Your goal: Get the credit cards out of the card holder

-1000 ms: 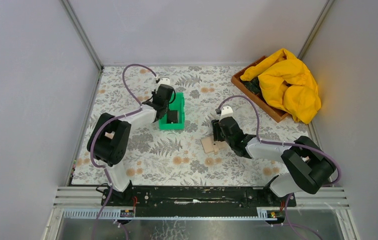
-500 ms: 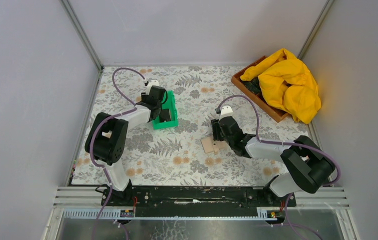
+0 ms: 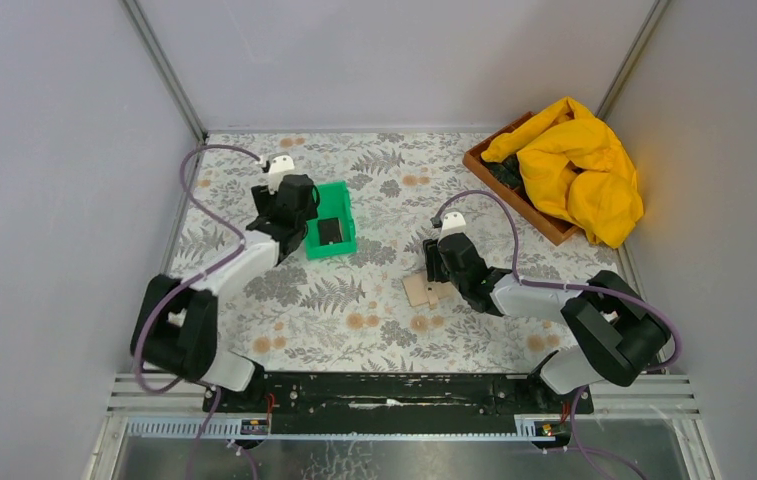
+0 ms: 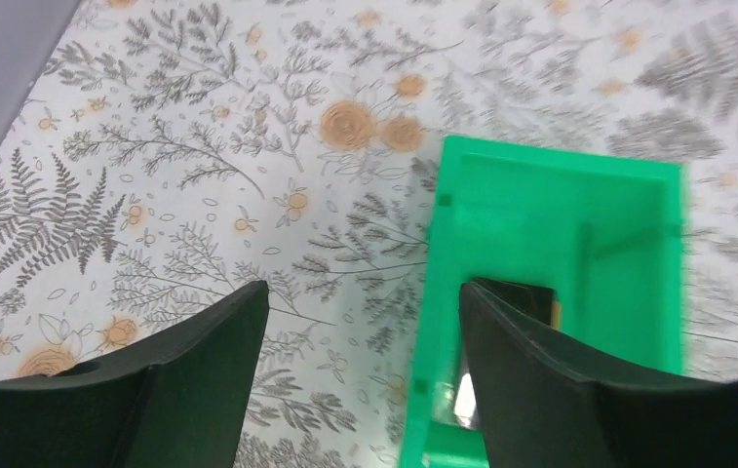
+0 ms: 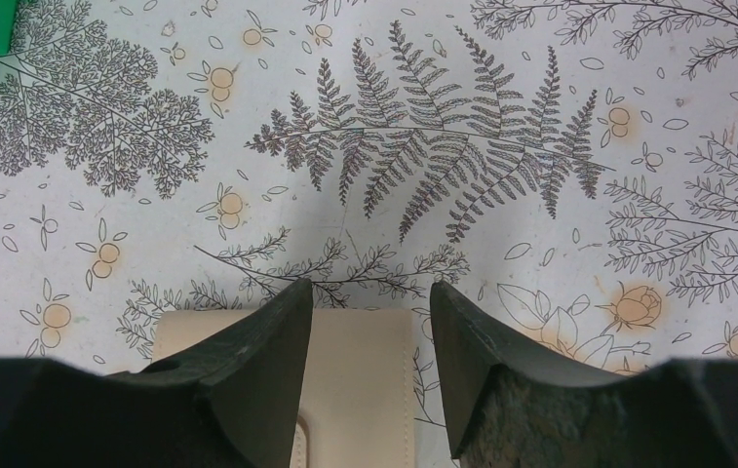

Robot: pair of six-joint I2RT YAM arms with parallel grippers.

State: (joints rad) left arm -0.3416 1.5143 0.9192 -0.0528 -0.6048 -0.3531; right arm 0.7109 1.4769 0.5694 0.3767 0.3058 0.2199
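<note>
The fingers of the robot's right gripper stand at the card holder's far edge, past its strap, so next the gripper moves back and pinches the strap's button (image 3: pixel 430 289) before reaching the cards.
A black credit card (image 3: pixel 329 231) lies inside the green bin (image 3: pixel 343 203). In the left wrist view it shows as a dark corner (image 4: pixel 530 292) behind my right-hand finger. My left gripper (image 3: pixel 294 225) (image 4: pixel 365 302) hangs open at the bin's left wall (image 4: pixel 462 244), with only tablecloth between its fingers. The tan card holder (image 3: pixel 417 290) (image 5: pixel 365 375) lies flat mid-table. My right gripper (image 3: pixel 436 272) (image 5: pixel 369 290) stands over its right end with the jaws apart, one finger (image 5: pixel 267 341) above the holder and the other just off its right edge. No other cards show.
A wooden tray (image 3: pixel 514 195) with a yellow cloth (image 3: pixel 579 165) heaped on it sits at the back right corner. Grey walls close in the flowered tablecloth (image 3: pixel 354 310) on three sides.
My left gripper opened and drew back to the left. The bin slid a little left. The right arm has not moved.
</note>
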